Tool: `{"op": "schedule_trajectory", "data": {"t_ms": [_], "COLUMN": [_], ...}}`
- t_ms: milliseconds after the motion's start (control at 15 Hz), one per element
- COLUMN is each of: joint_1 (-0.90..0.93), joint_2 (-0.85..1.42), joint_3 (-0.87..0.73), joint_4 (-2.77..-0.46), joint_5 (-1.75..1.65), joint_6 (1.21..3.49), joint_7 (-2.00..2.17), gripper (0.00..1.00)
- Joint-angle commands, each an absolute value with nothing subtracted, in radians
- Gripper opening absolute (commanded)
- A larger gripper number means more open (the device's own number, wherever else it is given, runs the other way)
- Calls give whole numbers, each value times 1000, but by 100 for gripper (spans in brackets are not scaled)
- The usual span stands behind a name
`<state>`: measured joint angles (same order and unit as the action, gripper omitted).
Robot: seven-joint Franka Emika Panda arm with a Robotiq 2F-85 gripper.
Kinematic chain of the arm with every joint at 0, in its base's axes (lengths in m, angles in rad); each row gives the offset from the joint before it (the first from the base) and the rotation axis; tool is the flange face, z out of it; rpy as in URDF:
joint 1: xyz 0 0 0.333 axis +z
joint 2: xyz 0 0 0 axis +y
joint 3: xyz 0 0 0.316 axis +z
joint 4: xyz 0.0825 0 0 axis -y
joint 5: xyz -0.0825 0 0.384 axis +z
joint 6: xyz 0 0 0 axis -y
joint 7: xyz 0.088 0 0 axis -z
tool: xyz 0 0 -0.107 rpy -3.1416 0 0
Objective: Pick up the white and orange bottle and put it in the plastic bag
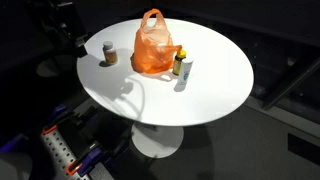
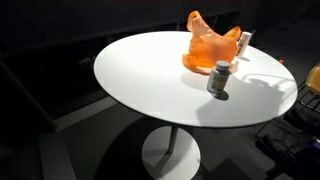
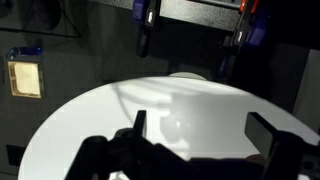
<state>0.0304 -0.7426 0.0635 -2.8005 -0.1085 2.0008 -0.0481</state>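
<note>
My gripper is to go next to the white cap [image 1: 108,45] of the white and orange bottle beside the orange plastic bag, and it should close there.
The white and orange bottle [image 1: 109,53] stands upright on the round white table [image 1: 200,95], to one side of the orange plastic bag [image 1: 152,45]. It also shows in an exterior view [image 2: 219,80], in front of the bag [image 2: 212,50]. In the wrist view my gripper [image 3: 205,135] is open and empty, with its two dark fingers spread above bare table top [image 3: 120,115]. Neither the bottle nor the bag shows in the wrist view. The arm is a dark shape at the left of the table [image 1: 62,28].
A second bottle with a yellow cap [image 1: 181,65] stands on the other side of the bag; it shows behind the bag [image 2: 245,38]. Blue and orange clamps [image 1: 60,150] are fixed to the robot's perforated mounting plate. The surroundings are dark.
</note>
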Motion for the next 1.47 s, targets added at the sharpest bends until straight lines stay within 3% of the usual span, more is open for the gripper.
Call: {"op": "schedule_trajectory", "data": {"t_ms": [0, 533, 1400], "joint_1": [38, 40, 147], "joint_2": [-742, -643, -216], "joint_3": [56, 68, 115], "joint_4": [-2799, -2717, -2418], "joint_5": [-114, -112, -20], "joint_6": [1998, 2039, 2253], "joint_7": [-43, -30, -49], "gripper": [100, 100, 100]}}
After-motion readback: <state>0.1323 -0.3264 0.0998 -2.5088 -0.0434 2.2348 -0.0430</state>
